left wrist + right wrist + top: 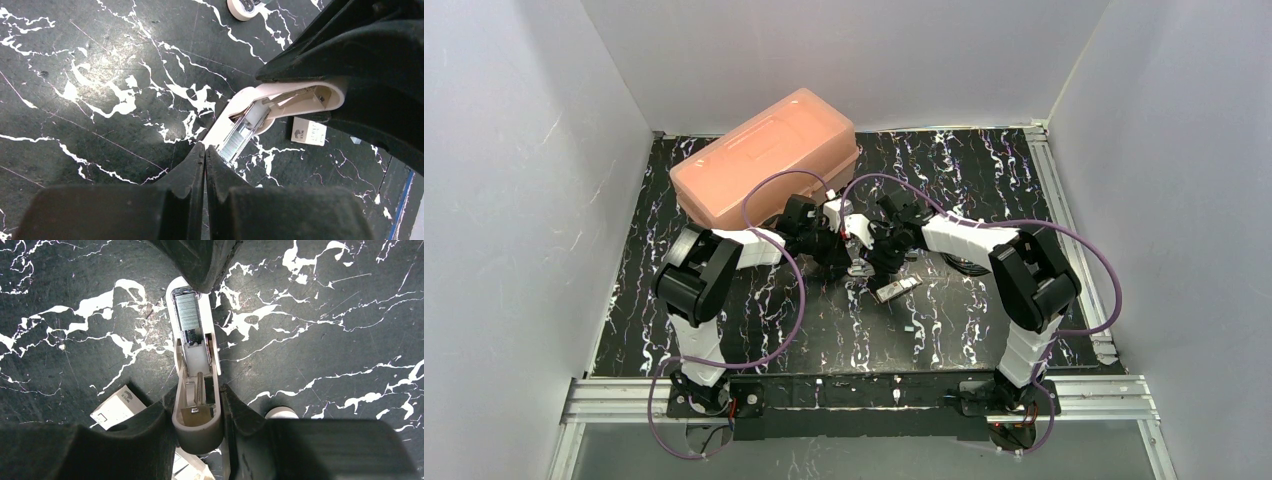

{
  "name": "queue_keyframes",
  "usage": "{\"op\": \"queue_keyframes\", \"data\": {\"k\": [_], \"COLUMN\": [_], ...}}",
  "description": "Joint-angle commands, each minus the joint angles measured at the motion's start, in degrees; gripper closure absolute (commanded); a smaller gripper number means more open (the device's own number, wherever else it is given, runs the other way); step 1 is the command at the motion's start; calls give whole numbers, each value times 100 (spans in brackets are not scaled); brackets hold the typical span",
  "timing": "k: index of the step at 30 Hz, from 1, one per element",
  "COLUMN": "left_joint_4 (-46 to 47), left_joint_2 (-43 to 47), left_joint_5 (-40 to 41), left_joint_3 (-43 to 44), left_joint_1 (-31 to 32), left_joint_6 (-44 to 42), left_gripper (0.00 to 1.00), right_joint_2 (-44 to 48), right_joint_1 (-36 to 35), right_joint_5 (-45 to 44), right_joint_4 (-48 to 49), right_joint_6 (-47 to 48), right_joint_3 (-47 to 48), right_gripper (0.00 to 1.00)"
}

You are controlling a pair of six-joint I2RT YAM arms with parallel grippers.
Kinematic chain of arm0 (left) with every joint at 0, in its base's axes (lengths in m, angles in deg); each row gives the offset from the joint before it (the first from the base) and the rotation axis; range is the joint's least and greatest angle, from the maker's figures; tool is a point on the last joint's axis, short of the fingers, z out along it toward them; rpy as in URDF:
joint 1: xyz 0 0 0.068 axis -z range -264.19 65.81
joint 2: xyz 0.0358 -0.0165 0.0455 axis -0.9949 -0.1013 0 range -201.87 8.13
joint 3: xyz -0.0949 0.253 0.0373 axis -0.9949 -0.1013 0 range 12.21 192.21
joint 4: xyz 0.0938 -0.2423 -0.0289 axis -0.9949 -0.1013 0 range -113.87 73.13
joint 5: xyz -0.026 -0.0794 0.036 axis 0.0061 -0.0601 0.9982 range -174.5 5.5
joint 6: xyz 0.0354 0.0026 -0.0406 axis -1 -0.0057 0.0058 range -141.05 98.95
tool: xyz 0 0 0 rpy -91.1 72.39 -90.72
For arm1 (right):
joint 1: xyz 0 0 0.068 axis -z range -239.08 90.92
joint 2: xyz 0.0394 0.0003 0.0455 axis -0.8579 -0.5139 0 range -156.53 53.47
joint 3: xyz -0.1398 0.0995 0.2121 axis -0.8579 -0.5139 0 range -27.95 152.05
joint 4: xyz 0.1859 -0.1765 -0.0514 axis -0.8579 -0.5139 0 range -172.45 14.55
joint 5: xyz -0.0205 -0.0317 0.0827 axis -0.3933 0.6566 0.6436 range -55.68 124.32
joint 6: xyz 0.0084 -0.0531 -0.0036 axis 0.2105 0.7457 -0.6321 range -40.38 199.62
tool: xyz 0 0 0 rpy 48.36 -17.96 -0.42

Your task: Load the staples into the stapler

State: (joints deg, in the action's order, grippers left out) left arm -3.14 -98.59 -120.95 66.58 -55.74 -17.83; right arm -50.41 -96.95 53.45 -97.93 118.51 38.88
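Note:
The stapler's open top reaches deep between the right gripper's fingers, so the robot should open them, grip just the top's rounded end (200, 437) and swing it over the staples.
The stapler (196, 355) is pale tan and white and lies opened lengthwise, with its channel facing up. A silvery row of staples (187, 310) sits in the front of the channel. My right gripper (197, 392) is shut on the rounded free end of the stapler's raised lid, one finger on each side. My left gripper (205, 148) is shut with nothing between its jaws. Its tips touch the front end of the stapler (250, 117) beside the staples (239, 137). In the top view both grippers (839, 238) (871, 255) meet mid-table over the stapler (859, 268).
A pink plastic case (769, 155) stands at the back left. A small white box (308, 131) lies beside the stapler and also shows in the right wrist view (117, 407). A white tape roll (281, 413) lies nearby. A small pale object (896, 289) lies just in front of the grippers.

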Motion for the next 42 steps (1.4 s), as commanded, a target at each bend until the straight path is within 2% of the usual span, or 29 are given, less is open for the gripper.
{"op": "queue_keyframes", "data": {"k": [1,18,27,31,38,42], "left_joint_4": [-222,-220,-222,-222,-222,-222], "left_joint_2": [-175,-202,-218,-219,-230,-238], "left_joint_5": [-148,-70,-3,0,-44,-72], "left_joint_3": [-80,-196,-234,-243,-216,-207], "left_joint_1": [171,174,170,170,177,170], "left_joint_6": [36,153,143,117,123,118], "left_gripper": [100,100,100,100,100,100], "right_joint_2": [43,220,466,622,562,433], "right_joint_1": [-270,-309,-306,-296,-239,-243], "right_joint_5": [132,430,528,577,844,1003], "right_joint_4": [486,1376,1821,2040,2084,2136], "right_joint_6": [-353,-1233,-1317,-1282,-1315,-1461], "right_joint_3": [-21,-383,-749,-946,-943,-796], "right_gripper": [77,60,47,38,33,33]}}
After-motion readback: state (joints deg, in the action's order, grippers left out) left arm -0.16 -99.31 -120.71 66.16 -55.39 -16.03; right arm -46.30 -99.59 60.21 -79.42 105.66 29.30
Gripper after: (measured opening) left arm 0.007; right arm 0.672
